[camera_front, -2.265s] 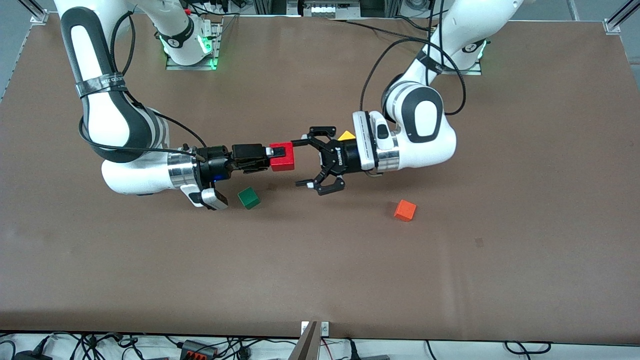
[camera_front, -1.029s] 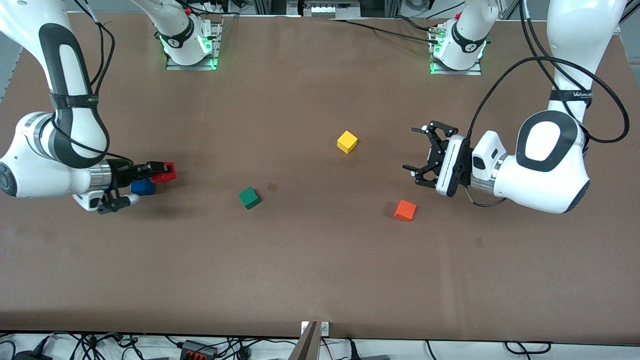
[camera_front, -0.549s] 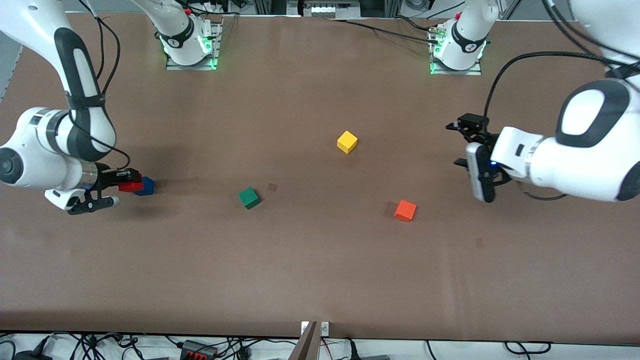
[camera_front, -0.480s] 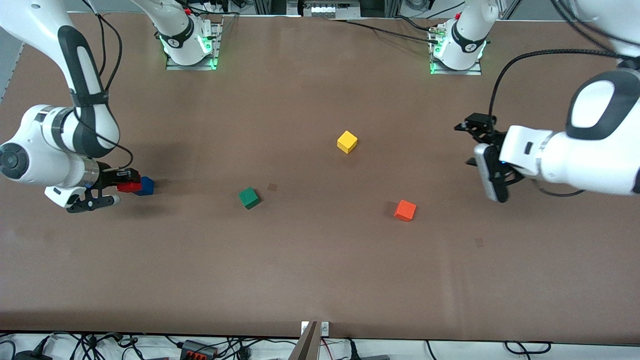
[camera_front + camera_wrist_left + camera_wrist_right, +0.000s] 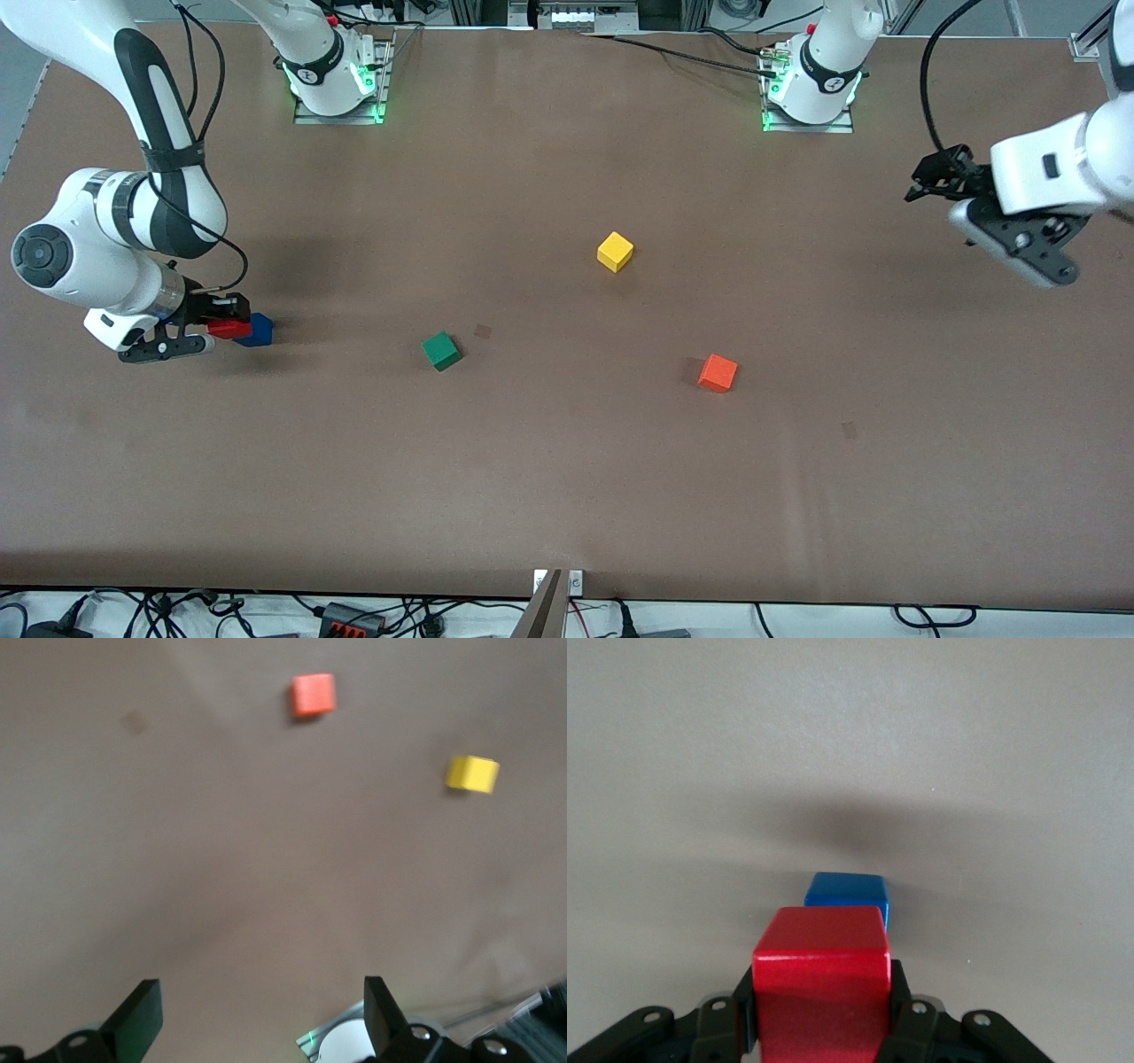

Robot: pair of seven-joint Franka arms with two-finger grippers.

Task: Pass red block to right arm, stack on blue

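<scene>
Next, I release the red block from my right gripper on top of the blue cube (image 5: 237,321) (image 5: 846,920), toward the edge closest to that gripper.
The red block (image 5: 229,329) (image 5: 821,979) is clamped between the fingers of my right gripper (image 5: 232,321) (image 5: 821,997), which is shut on it. It hangs low at the right arm's end of the table, right above the blue cube (image 5: 258,330) (image 5: 846,895), which rests on the brown table. Red overlaps the blue cube's edge; whether they touch is unclear. My left gripper (image 5: 928,180) (image 5: 259,1005) is raised over the left arm's end of the table, open and holding nothing.
A green cube (image 5: 441,350) lies near the table's middle. A yellow cube (image 5: 615,252) (image 5: 471,773) sits farther from the front camera. An orange cube (image 5: 718,373) (image 5: 314,695) lies toward the left arm's end.
My right gripper has carried the red block left and down to just over the blue cube. The left arm has pulled away and up toward its own end, still open.
</scene>
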